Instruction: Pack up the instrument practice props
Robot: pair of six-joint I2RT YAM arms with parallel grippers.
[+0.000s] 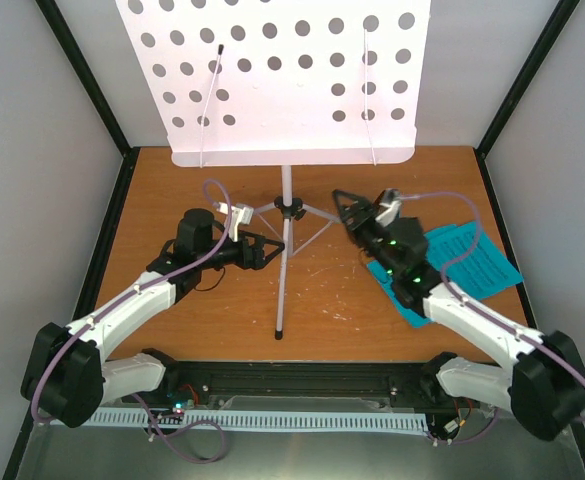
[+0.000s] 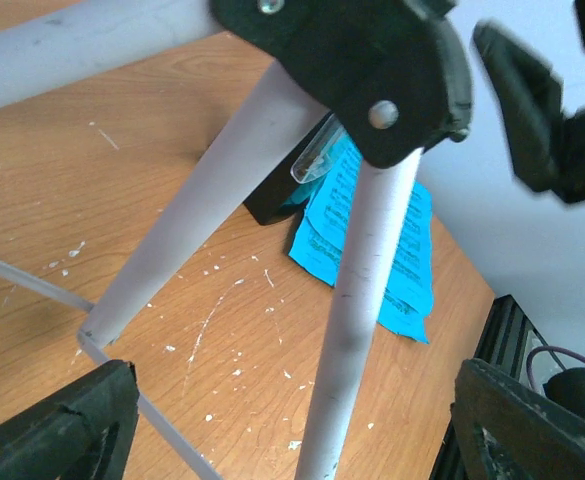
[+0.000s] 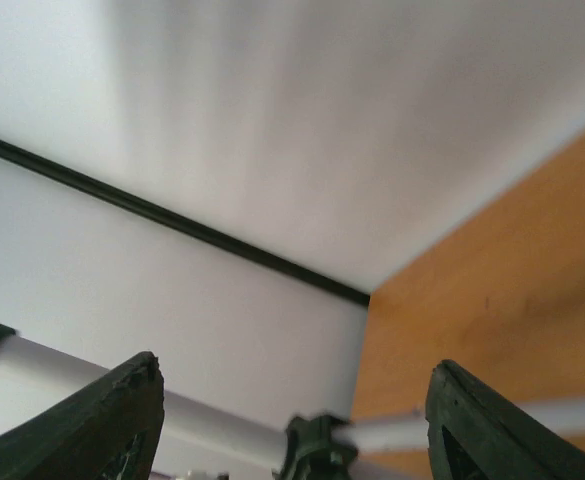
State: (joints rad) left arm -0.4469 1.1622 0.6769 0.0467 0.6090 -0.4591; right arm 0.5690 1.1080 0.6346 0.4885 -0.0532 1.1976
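The robot's right gripper will next move to the white music stand's black pole collar [image 1: 286,168], just below the perforated board, and close there.
The white music stand [image 1: 292,80] stands at the back middle, its tripod hub [image 1: 290,208] low over the table. My left gripper [image 1: 268,251] is open just left of the front leg [image 1: 283,290]. In the left wrist view that leg [image 2: 357,330] stands between the wide-open fingers [image 2: 62,430]. My right gripper [image 1: 346,211] is open to the right of the hub, which shows low between its fingers [image 3: 92,420] in the right wrist view [image 3: 317,450]. The cyan sheet-music pages [image 1: 477,262] lie under the right arm. The black metronome [image 2: 270,203] sits beside them behind a leg.
Grey enclosure walls and black frame posts [image 1: 87,75] close in the wooden table [image 1: 222,320] on three sides. A black rail [image 1: 302,375] runs along the near edge between the arm bases. Thin tripod braces [image 1: 317,222] spread out low round the hub.
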